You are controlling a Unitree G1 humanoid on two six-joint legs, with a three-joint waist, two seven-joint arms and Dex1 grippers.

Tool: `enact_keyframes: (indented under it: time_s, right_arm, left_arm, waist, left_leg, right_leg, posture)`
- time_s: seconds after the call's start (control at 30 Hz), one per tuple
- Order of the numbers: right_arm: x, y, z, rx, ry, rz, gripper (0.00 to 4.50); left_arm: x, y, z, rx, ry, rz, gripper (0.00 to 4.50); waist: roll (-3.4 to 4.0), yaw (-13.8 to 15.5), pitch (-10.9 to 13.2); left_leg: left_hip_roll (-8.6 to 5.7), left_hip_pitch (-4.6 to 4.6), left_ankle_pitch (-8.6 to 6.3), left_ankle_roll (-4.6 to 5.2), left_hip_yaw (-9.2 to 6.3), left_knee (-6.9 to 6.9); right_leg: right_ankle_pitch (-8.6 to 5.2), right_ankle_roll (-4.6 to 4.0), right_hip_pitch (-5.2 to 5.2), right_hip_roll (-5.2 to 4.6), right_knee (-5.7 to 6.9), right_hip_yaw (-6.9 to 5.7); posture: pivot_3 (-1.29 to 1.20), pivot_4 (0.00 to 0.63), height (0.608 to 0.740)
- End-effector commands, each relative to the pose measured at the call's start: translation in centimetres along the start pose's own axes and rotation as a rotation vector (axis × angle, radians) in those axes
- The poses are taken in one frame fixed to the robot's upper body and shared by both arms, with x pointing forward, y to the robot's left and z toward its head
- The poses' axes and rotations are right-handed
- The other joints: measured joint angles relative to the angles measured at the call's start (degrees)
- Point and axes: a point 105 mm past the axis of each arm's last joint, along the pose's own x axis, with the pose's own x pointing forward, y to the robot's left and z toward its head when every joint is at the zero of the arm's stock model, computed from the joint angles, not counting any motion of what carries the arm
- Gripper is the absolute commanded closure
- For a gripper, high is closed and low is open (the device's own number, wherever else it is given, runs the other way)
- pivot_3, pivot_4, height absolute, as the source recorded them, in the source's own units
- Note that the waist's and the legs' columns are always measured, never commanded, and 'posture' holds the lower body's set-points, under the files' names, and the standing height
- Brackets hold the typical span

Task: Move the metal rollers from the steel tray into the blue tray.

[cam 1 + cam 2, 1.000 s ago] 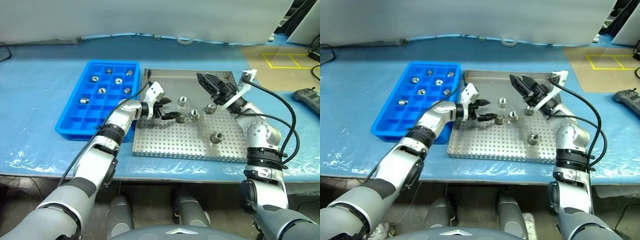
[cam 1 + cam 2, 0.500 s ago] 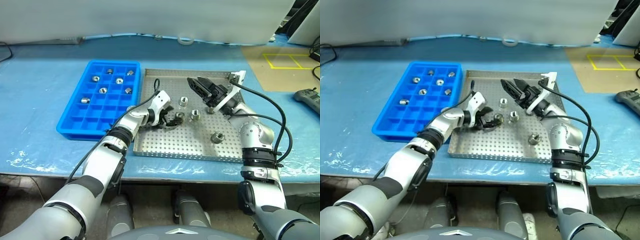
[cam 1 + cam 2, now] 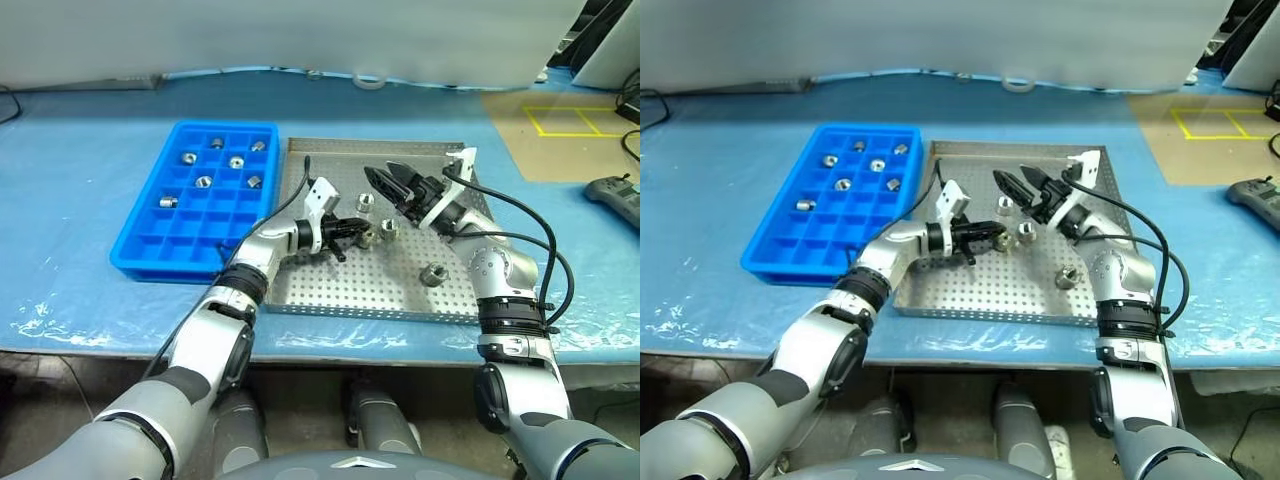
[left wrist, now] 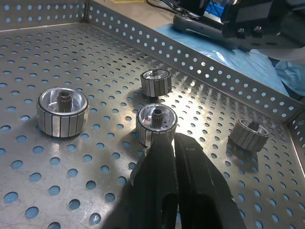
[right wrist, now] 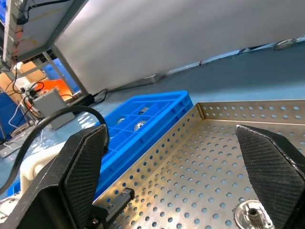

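Observation:
Next, I close my right gripper on the clustered metal rollers (image 3: 388, 229) next to my left gripper's fingers, leaving the single roller near the front of the steel tray.
Several metal rollers (image 3: 389, 228) stand on the steel tray (image 3: 350, 290); more lie in cells of the blue tray (image 3: 150, 240) to its left. My left gripper (image 3: 354, 228) lies low over the steel tray, shut with nothing between its fingers. In the left wrist view its tips (image 4: 174, 138) stop just short of one roller (image 4: 156, 125), with three other rollers (image 4: 62, 111) around it. My right gripper (image 3: 390, 181) hovers open above the tray's far middle, over a roller (image 3: 366, 201). In the right wrist view its fingers (image 5: 86, 162) stand wide apart, a roller (image 5: 252, 214) below.
One roller (image 3: 433, 273) sits alone toward the steel tray's right front. A black handheld controller (image 3: 615, 192) lies on the blue table cover at the far right. Yellow tape marks (image 3: 560, 122) and a tape ring (image 3: 369, 79) lie at the back.
My left gripper has gone from open to shut, its tips beside a roller rather than around it. My right gripper has drifted left and lower over the tray, still open.

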Motion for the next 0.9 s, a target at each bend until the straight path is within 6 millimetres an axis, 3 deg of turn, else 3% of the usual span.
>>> enact_keyframes:
  time_s: [0.03, 0.13, 0.33, 0.53, 0.67, 0.9]
  right_arm:
    - [-0.3, -0.1, 0.8, -0.030, -0.025, 0.001, 0.00]
    - [0.2, 0.0, 0.8, -0.033, -0.025, 0.006, 0.00]
    - [0.4, 0.1, 1.0, -0.042, -0.028, 0.012, 0.00]
    - [-0.3, -0.4, 1.4, -0.055, -0.056, -0.038, 0.00]
    - [-1.1, -0.8, 1.9, -0.065, -0.072, -0.066, 0.00]
    - [-1.6, -1.0, 1.9, -0.071, -0.077, -0.089, 0.00]
  left_arm:
    - [-0.9, 0.2, -0.1, -0.006, -0.016, 0.020, 4.21]
    - [-0.5, -0.3, 0.5, 0.003, -0.030, 0.008, 3.47]
    - [1.4, 0.0, 1.6, 0.090, -0.020, 0.070, 1.54]
    - [3.2, -0.7, 1.4, 0.112, 0.019, 0.050, 1.54]
    - [4.0, -1.5, -1.1, 0.155, 0.120, 0.032, 1.54]
    - [3.3, -0.6, -1.9, 0.186, 0.166, 0.075, 1.54]
  waist:
    - [0.01, -0.2, 0.0]
    - [0.01, -0.6, 0.0]
    - [0.01, -1.0, 0.0]
    - [0.01, -1.2, 0.0]
    - [0.01, -1.5, 0.0]
    - [0.02, -1.9, 0.0]
  left_leg:
    - [0.02, 0.01, 0.00, -0.01, 0.00, 0.00]
    - [0.03, 0.04, 0.01, -0.03, 0.00, 0.00]
    - [-0.02, -0.05, 0.00, 0.00, 0.00, 0.01]
    - [-0.16, -0.10, -0.09, 0.16, 0.00, 0.02]
    - [-0.22, -0.08, -0.14, 0.24, 0.00, 0.02]
    - [-0.21, 0.05, -0.15, 0.26, -0.01, 0.06]
  right_leg:
    - [0.00, 0.00, 0.00, 0.01, 0.01, -0.01]
    - [0.00, 0.00, 0.02, 0.02, 0.04, -0.02]
    - [0.00, 0.00, 0.03, -0.01, -0.04, -0.04]
    - [0.01, 0.01, 0.08, -0.04, -0.17, -0.05]
    - [0.01, 0.02, 0.14, -0.06, -0.30, 0.00]
    - [0.04, 0.07, 0.29, -0.10, -0.34, -0.01]
  posture:
    - [-0.51, 0.150, 0.740]
    - [-0.49, 0.150, 0.740]
    - [-0.50, 0.150, 0.740]
    - [-0.57, 0.150, 0.740]
    - [-0.59, 0.150, 0.740]
    - [-0.60, 0.150, 0.740]
